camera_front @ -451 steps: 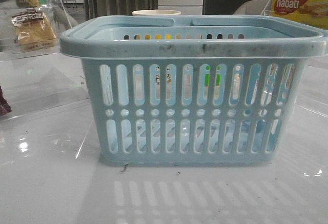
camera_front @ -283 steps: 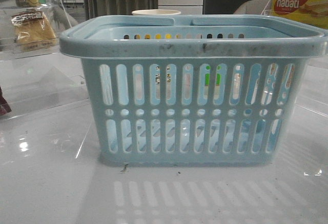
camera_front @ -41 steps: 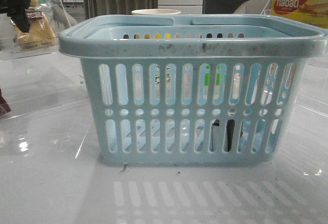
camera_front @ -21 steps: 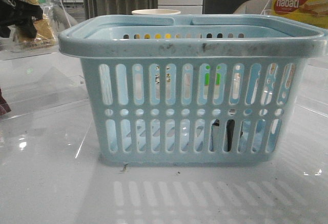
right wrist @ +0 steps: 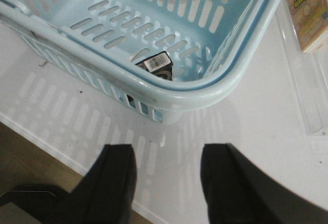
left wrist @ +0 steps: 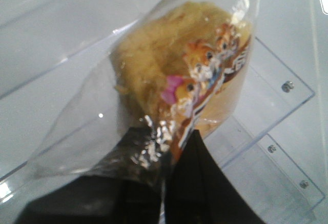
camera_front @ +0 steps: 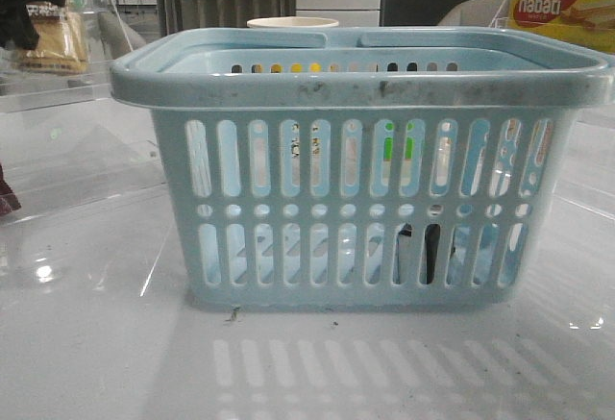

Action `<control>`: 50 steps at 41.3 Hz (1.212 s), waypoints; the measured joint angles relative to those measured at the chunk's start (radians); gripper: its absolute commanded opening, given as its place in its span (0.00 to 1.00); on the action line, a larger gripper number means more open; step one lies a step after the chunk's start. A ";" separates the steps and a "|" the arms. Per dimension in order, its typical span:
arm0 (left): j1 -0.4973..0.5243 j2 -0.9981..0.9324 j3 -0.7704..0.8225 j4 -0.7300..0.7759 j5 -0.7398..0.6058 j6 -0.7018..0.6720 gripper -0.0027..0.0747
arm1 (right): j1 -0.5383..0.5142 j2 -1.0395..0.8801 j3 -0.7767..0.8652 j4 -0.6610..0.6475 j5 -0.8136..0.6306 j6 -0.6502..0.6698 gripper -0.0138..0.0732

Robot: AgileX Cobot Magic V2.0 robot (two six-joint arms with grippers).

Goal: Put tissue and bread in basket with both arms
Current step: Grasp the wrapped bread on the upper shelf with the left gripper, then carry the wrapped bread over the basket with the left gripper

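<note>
I need to release the bread, now held above a clear shelf, with my left gripper inside the light-blue basket, a short way from the tissue [camera_front: 290, 201].
The light-blue basket [camera_front: 360, 84] fills the middle of the front view and shows from above in the right wrist view [right wrist: 241, 70]. The tissue, a small dark pack, lies inside on its floor near one corner [right wrist: 159, 65] and shows through the slots [camera_front: 423, 252]. My left gripper [camera_front: 17, 12] at the far left is shut on the wrapper of the golden-brown bread [camera_front: 58, 36] and holds it above a clear shelf; in the left wrist view the gripper [left wrist: 166, 147] pinches the wrapper below the bread [left wrist: 169, 65]. My right gripper [right wrist: 166, 160] is open and empty over the table beside the basket.
A yellow-and-red nabati box [camera_front: 562, 7] stands at the back right. A cream cup rim [camera_front: 293, 24] shows behind the basket. Clear acrylic shelves [camera_front: 67, 165] stand at the left. A carton [right wrist: 307, 14] lies beside the basket. The table's front edge [right wrist: 46, 147] is near my right gripper.
The left gripper came in at the far left, closed on the bread and lifted it a little. The tissue has lain in the basket for the last second; earlier it was absent.
</note>
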State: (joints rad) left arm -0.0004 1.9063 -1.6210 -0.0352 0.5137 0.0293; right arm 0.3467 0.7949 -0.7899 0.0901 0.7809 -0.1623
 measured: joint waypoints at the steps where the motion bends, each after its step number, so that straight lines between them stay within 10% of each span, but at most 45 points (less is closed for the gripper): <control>1: 0.000 -0.013 0.000 0.000 0.009 0.000 0.15 | 0.000 0.000 0.000 0.000 0.000 0.000 0.64; 18: -0.075 -0.300 0.000 0.006 0.174 0.019 0.15 | 0.000 0.000 0.000 0.000 0.000 0.000 0.64; 50: -0.610 -0.302 -0.002 0.006 0.292 0.132 0.15 | 0.000 0.000 0.000 0.000 0.000 0.000 0.64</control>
State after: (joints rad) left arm -0.6106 1.6040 -1.6230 -0.0293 0.8057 0.1615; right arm 0.3467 0.7949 -0.7899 0.0901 0.7809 -0.1623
